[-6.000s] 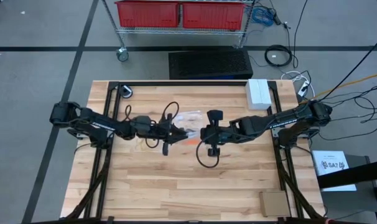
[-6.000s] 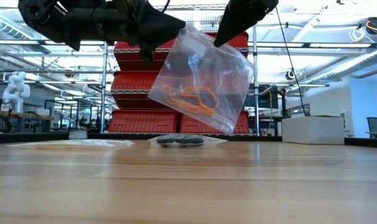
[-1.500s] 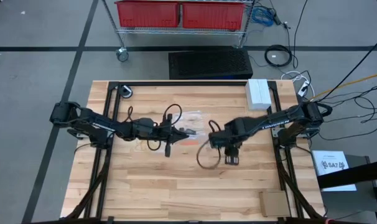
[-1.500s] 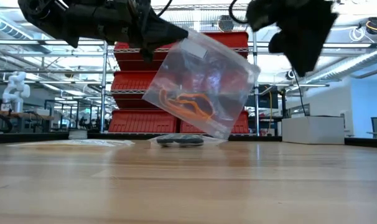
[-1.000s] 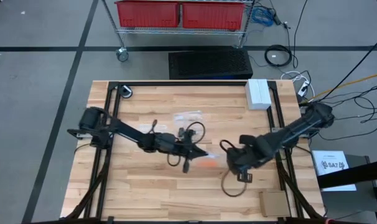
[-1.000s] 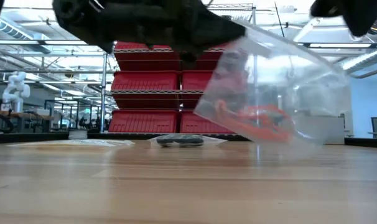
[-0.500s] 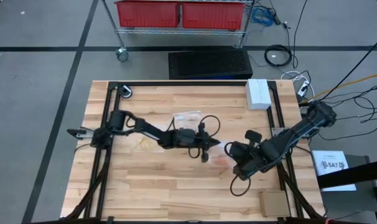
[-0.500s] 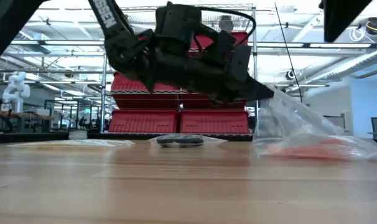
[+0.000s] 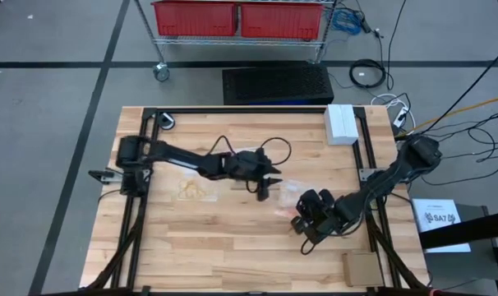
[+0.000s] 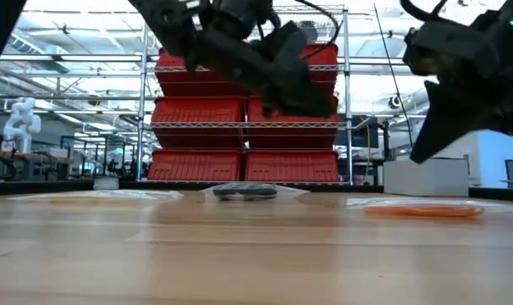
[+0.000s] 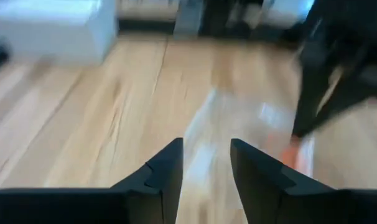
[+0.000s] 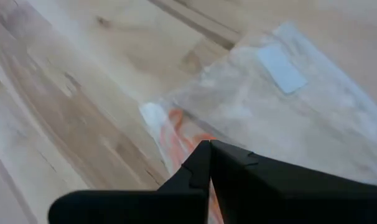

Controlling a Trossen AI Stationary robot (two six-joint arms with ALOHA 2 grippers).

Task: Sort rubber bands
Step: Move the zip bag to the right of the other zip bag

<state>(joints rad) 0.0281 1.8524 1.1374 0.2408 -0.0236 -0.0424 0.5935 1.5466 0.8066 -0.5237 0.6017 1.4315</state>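
Note:
My left gripper will close above the bag (image 9: pixel 242 186) of black bands without gripping it, the bag beneath the left arm.
A clear bag (image 9: pixel 283 199) holding the orange rubber bands (image 10: pixel 426 211) lies flat on the table right of centre. My left gripper (image 11: pixel 206 163) hovers open just left of it and above it, with nothing between its fingers. My right gripper (image 12: pixel 208 155) is shut and points slantwise down over the bag's near right part, above the orange bands (image 12: pixel 179 127); in the low view its tip (image 10: pixel 417 157) stands clear of the bag. Black bands (image 10: pixel 246 192) lie in another bag farther back. Pale yellow bands (image 9: pixel 191 191) lie at the left.
A white box (image 9: pixel 341 123) stands at the far right corner and a cardboard piece (image 9: pixel 362 267) at the near right corner. The left arm reaches across the table's middle. Bare wood lies toward the near edge.
My left gripper carried the hanging bag toward the table's right, laid it down, opened and let go, then drew back up and toward the far side. The bag went from hanging to lying flat. My right gripper came down over the bag and rolled, staying shut.

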